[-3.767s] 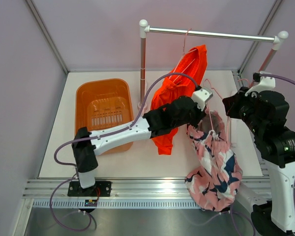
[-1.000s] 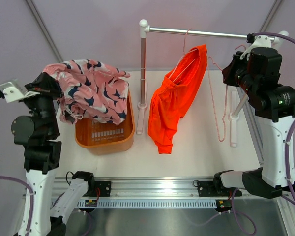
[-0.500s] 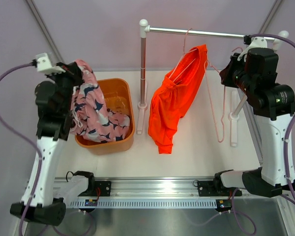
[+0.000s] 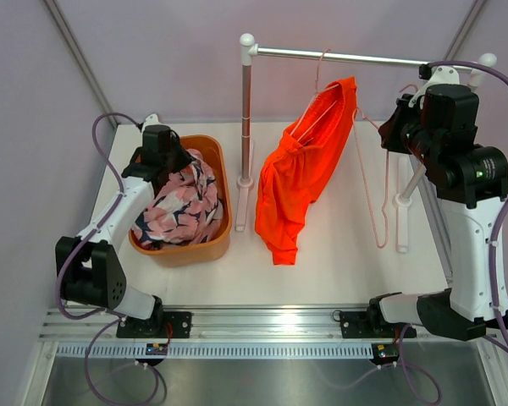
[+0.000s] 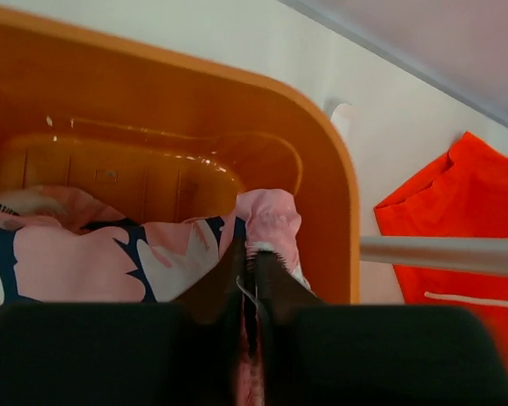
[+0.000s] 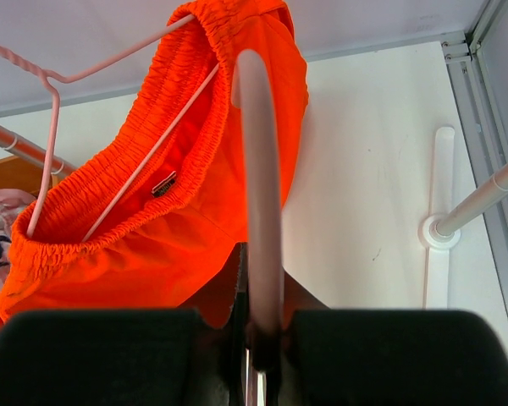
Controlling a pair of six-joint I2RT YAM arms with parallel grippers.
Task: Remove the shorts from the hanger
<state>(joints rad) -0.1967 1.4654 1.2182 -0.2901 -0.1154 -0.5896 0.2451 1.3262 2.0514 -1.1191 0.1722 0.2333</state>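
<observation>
Next, my right gripper lets go of the empty pink hanger so that I leave it resting on the rail (image 4: 416,62) near its end farthest from the basket.
The orange-red shorts (image 4: 300,173) hang on a pink hanger (image 4: 320,80) hooked over the rail (image 4: 339,57); they also show in the right wrist view (image 6: 178,203). The pink patterned shorts (image 4: 178,203) lie bunched in the orange basket (image 4: 223,228). My left gripper (image 4: 169,161) is low over the basket, shut on a fold of the pink shorts (image 5: 267,222). My right gripper (image 4: 391,127) is raised at the rail's right end, shut on an empty pink hanger (image 4: 374,190), whose wire runs between the fingers (image 6: 260,169).
The rack's left post (image 4: 246,110) and its foot stand between the basket and the orange shorts. The rack's right post (image 4: 409,182) and foot (image 6: 440,211) stand below my right gripper. Purple walls close in the back and both sides.
My left arm has carried the pink shorts off the hanger, swung them left and lowered them into the basket. My right gripper still holds the now bare hanger, barely moved.
</observation>
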